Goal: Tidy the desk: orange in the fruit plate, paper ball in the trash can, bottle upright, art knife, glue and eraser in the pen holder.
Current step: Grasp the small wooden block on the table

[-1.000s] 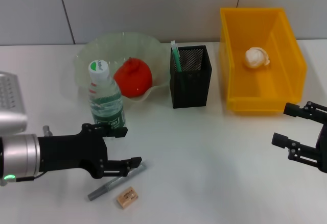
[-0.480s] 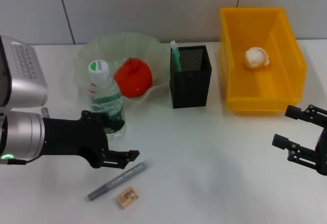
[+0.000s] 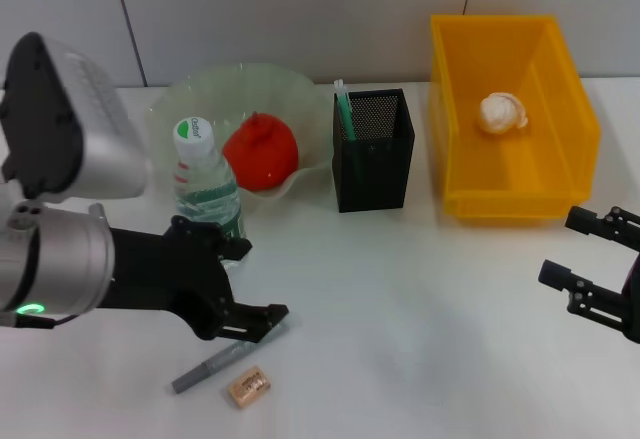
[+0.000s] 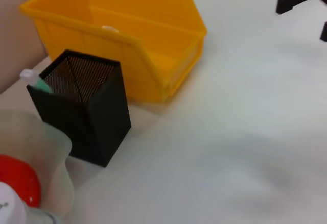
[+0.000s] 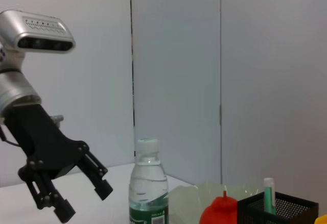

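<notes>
Next, my left gripper will go down to the tan eraser [image 3: 249, 386] in front of the grey art knife and close there.
My left gripper [image 3: 259, 281] hangs open and empty over the table, its lower finger close above the far end of the grey art knife [image 3: 225, 357]. The tan eraser [image 3: 248, 386] lies just in front of the knife. The bottle [image 3: 205, 184] stands upright behind the gripper. The orange [image 3: 262, 151] rests in the glass fruit plate [image 3: 200, 94]. The green glue [image 3: 344, 109] sticks out of the black mesh pen holder [image 3: 373, 149]. The paper ball [image 3: 502, 112] lies in the yellow trash can [image 3: 560, 109]. My right gripper [image 3: 600, 251] idles open at the right edge.
In the right wrist view, the left gripper [image 5: 76, 193] shows open beside the bottle [image 5: 148, 183]. The left wrist view shows the pen holder [image 4: 84, 109] and the trash can [image 4: 122, 35] standing close together. Bare white table lies between the two arms.
My left arm's wrist has swung up and rightward, tipping the open gripper down toward the art knife. The right gripper drifted slightly right. Nothing was picked up.
</notes>
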Motion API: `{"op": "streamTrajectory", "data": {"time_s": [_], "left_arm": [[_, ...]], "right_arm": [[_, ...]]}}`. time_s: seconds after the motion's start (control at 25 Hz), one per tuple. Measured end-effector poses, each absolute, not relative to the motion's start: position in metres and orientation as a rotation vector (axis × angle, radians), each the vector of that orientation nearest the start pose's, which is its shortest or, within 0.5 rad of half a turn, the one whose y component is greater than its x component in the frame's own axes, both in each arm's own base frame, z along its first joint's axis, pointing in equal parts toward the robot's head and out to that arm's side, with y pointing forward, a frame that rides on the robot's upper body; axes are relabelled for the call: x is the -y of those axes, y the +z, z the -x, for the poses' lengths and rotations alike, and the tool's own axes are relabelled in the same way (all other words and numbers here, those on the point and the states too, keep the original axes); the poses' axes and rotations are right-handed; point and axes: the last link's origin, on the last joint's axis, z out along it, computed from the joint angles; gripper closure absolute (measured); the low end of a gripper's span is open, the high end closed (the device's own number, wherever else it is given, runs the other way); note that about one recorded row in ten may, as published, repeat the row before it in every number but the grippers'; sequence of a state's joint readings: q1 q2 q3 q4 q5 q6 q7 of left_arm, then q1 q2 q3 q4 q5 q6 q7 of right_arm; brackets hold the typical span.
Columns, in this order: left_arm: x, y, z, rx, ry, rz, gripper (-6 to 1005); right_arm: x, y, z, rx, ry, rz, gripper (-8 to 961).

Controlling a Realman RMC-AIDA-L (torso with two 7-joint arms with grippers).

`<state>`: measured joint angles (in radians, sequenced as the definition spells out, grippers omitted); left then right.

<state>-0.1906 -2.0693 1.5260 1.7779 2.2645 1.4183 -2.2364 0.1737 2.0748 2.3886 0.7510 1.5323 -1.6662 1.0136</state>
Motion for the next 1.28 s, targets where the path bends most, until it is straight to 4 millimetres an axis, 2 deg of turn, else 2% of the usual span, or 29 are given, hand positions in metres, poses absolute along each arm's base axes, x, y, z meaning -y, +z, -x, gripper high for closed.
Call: {"op": "streamTrajectory", "data": {"time_s": [0.36,0.6,0.68,0.88,1.08,1.28], "left_arm": [[-0.283,0.002,0.156,0.617,0.216,2.723,203],[-0.283,-0.005,0.163,0.709,0.261,2.716,204],[-0.281,-0.008,0.163,0.712,0.274,2.723,204],[-0.271,-0.028,0.166,0.62,0.44,2.734,204],[-0.27,-0.033,0.166,0.604,0.459,2.74,204],[-0.27,-0.047,0.169,0.597,0.49,2.759,204]], "right_arm": [[-0.25,0.041,-0.316,-0.338,0.887,2.365,258],[-0.25,0.04,-0.317,-0.352,0.899,2.352,258],[-0.25,0.039,-0.317,-0.351,0.905,2.349,258],[-0.251,0.036,-0.316,-0.344,0.911,2.351,258],[-0.252,0.036,-0.315,-0.339,0.914,2.352,258],[-0.252,0.035,-0.315,-0.341,0.916,2.353,258]]}}
